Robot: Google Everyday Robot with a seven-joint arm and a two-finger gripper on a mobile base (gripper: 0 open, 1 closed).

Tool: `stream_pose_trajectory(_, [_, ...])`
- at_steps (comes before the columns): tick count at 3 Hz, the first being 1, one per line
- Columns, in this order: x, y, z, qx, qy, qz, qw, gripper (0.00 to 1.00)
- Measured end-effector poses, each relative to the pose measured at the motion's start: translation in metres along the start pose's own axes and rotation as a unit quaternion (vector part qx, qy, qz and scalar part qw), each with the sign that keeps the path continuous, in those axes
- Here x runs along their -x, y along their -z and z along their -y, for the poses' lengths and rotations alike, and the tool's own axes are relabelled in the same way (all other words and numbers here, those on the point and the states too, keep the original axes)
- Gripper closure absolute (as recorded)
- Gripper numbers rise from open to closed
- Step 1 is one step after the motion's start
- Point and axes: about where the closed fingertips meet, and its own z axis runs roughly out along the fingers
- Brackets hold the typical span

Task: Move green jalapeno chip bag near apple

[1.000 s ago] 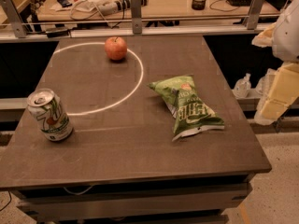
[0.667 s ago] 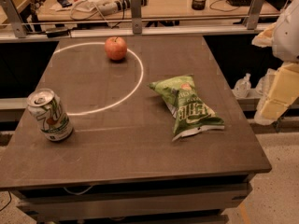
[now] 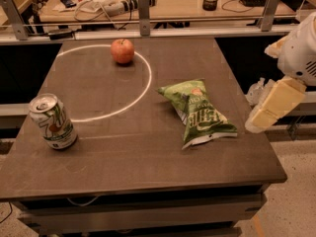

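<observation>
The green jalapeno chip bag is next, and my gripper needs to go to the middle (image 3: 200,112) of it, between its crinkled ends, and close there.
The green jalapeno chip bag (image 3: 195,111) lies flat on the right half of the dark table, crinkled, with white lettering and a small red-orange mark. The red-orange apple (image 3: 122,51) stands near the table's far edge, on a white ring painted on the top, well apart from the bag. My gripper (image 3: 273,106), pale cream below a white arm casing, hangs off the table's right edge, to the right of the bag and not touching it.
A green-and-white soda can (image 3: 52,122) stands upright at the left front of the table (image 3: 123,157). A metal rail (image 3: 143,26) and a cluttered desk run behind the far edge. Floor lies to the right.
My gripper has shifted a little to the left and down, closer to the table's right edge. The bag, apple and can have not moved.
</observation>
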Motion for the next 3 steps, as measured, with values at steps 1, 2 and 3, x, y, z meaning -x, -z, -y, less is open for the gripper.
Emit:
stream_pose_trajectory(1, [0.003, -0.024, 0.001, -0.013, -0.038, 0.048, 0.998, 0.0])
stream_pose_trajectory(2, [0.013, -0.048, 0.003, -0.01, -0.064, 0.098, 0.9931, 0.0])
stream_pose_trajectory(3, [0.026, -0.066, -0.001, 0.007, -0.074, 0.131, 0.9886, 0.0])
